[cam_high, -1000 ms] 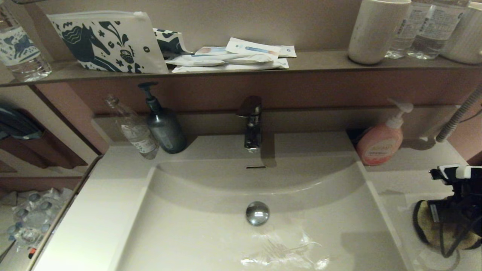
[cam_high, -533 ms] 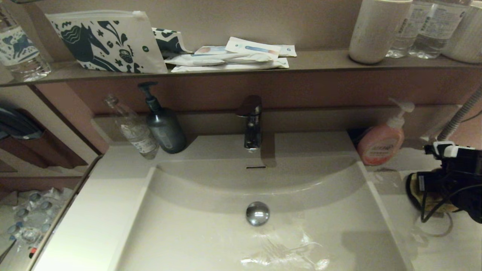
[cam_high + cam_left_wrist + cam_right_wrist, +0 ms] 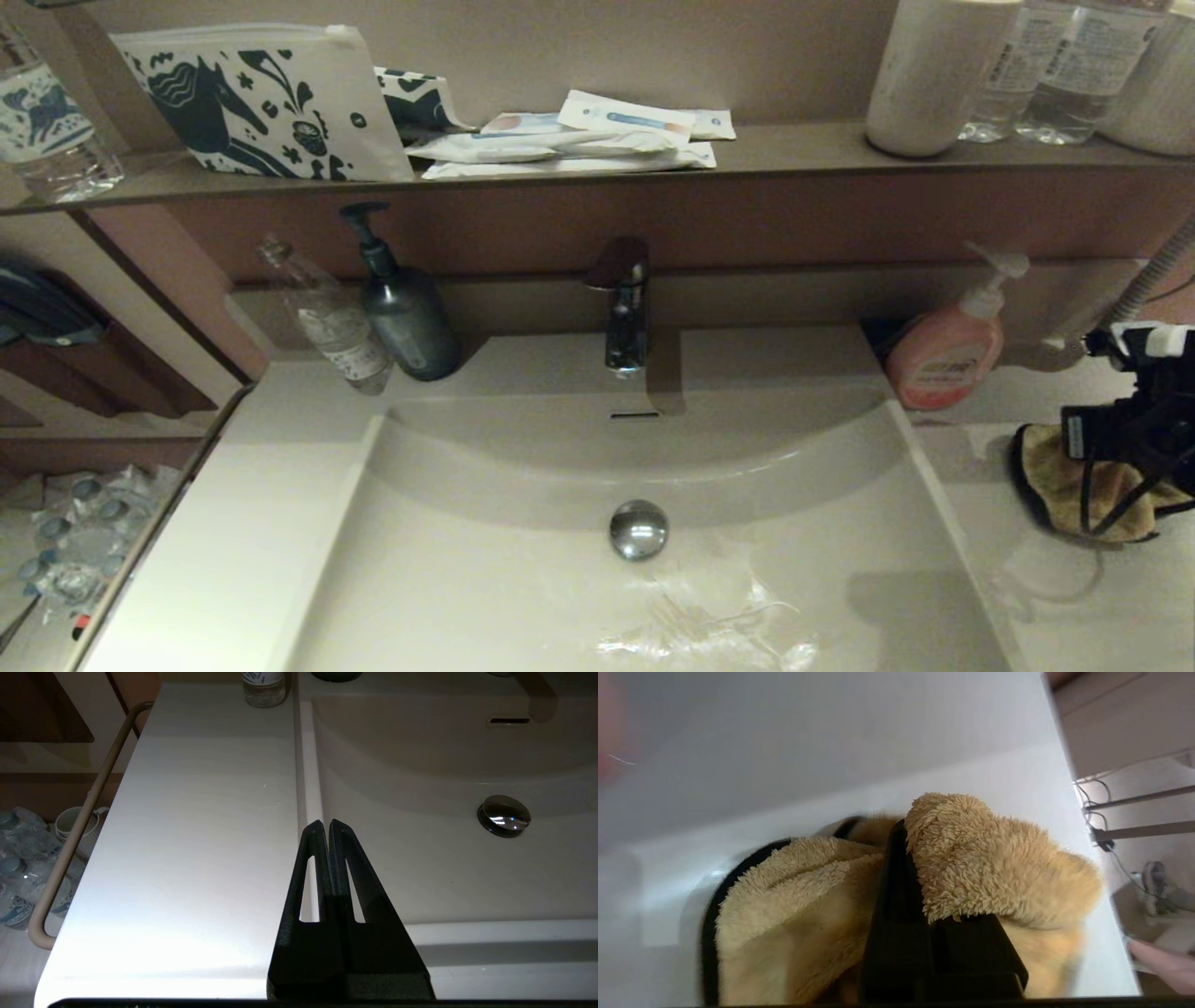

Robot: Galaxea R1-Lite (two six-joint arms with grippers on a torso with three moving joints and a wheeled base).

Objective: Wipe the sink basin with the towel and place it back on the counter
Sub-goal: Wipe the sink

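Observation:
My right gripper has the mustard-yellow towel, bunched just over the off-white counter. I should use it to let go of the towel on the off-white counter (image 3: pixel 1070 457) just in front of the pink soap bottle.
The mustard-yellow towel (image 3: pixel 1046 471) with black edging hangs bunched just over the off-white counter (image 3: pixel 1102 616), to the right of the sink basin (image 3: pixel 504 569). My right gripper (image 3: pixel 1116 453) is shut on it. In the right wrist view the fluffy towel (image 3: pixel 985 858) folds over the right gripper (image 3: pixel 903 828) and hides one finger. The chrome drain plug (image 3: pixel 639 529) sits mid-basin. My left gripper (image 3: pixel 325 823) is shut and empty, parked over the seam between the left counter (image 3: pixel 187 835) and the basin (image 3: pixel 420 868); it does not show in the head view.
A pink soap bottle (image 3: pixel 943 359) stands just behind the towel. The faucet (image 3: pixel 624 308), a dark pump bottle (image 3: pixel 406 317) and a clear bottle (image 3: pixel 336 327) line the back. A wet film (image 3: pixel 700 630) glistens at the basin front. A rail (image 3: pixel 79 826) edges the left counter.
My right gripper has carried the towel from the front of the right counter towards the back, nearer the pink soap bottle, then slightly right. The left arm has not moved.

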